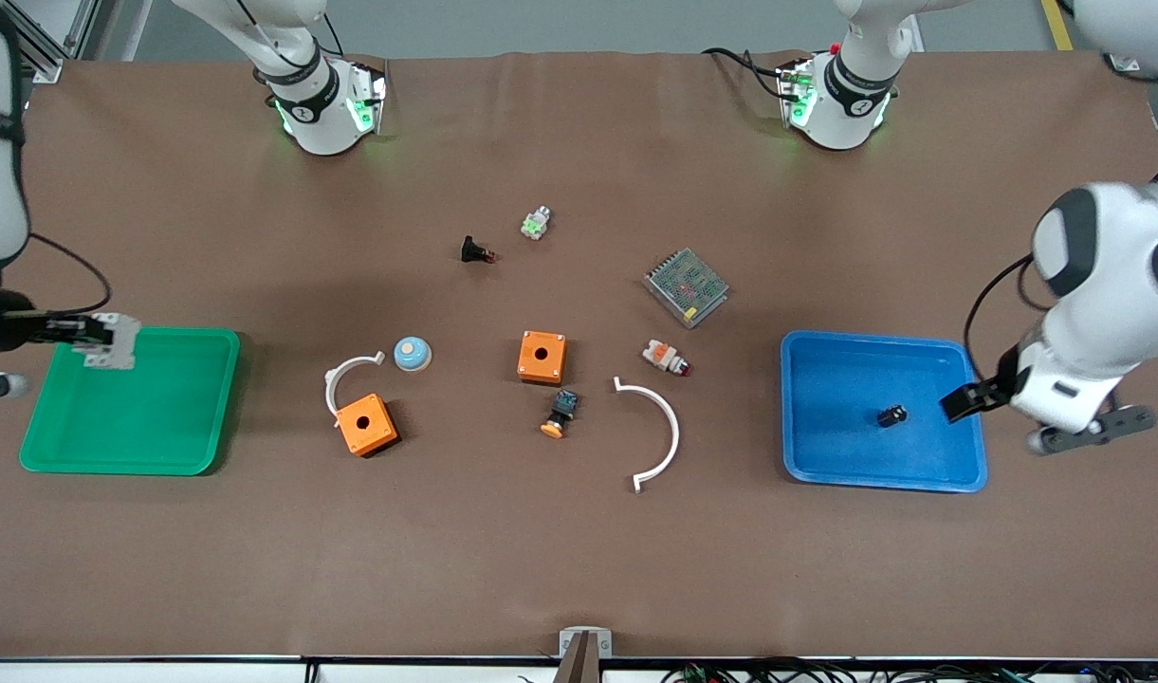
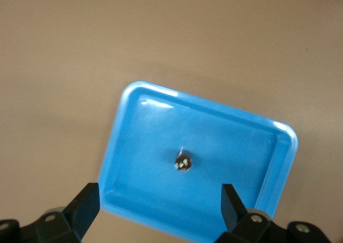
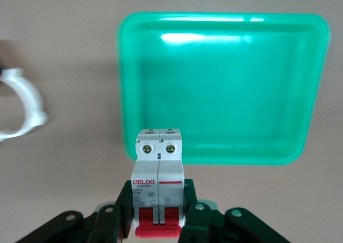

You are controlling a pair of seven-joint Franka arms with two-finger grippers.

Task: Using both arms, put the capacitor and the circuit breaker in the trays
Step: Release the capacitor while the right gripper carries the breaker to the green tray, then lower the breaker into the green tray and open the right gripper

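Next, my right gripper sets the circuit breaker down on the green tray's bottom (image 1: pixel 99 403) (image 3: pixel 252 95), a little off centre, away from the orange boxes.
The capacitor (image 1: pixel 891 415), a tiny black cylinder, lies in the blue tray (image 1: pixel 958 470); it also shows in the left wrist view (image 2: pixel 183 162) inside the tray (image 2: pixel 268 178). My left gripper (image 1: pixel 958 403) is open and empty, up over the tray's edge at the left arm's end. My right gripper (image 1: pixel 90 334) is shut on the white-grey circuit breaker (image 1: pixel 112 341) with red levers (image 3: pixel 158 181) and holds it over the corner of the green tray (image 1: pixel 142 446). The green tray (image 3: pixel 225 141) shows empty in the right wrist view.
Between the trays lie two orange boxes (image 1: pixel 542 357) (image 1: pixel 366 424), two white curved pieces (image 1: pixel 656 432) (image 1: pixel 346 377), a metal mesh box (image 1: pixel 686 286), a blue dome (image 1: pixel 413 354), a white-and-orange red-tipped part (image 1: pixel 665 358) and other small parts (image 1: pixel 561 413).
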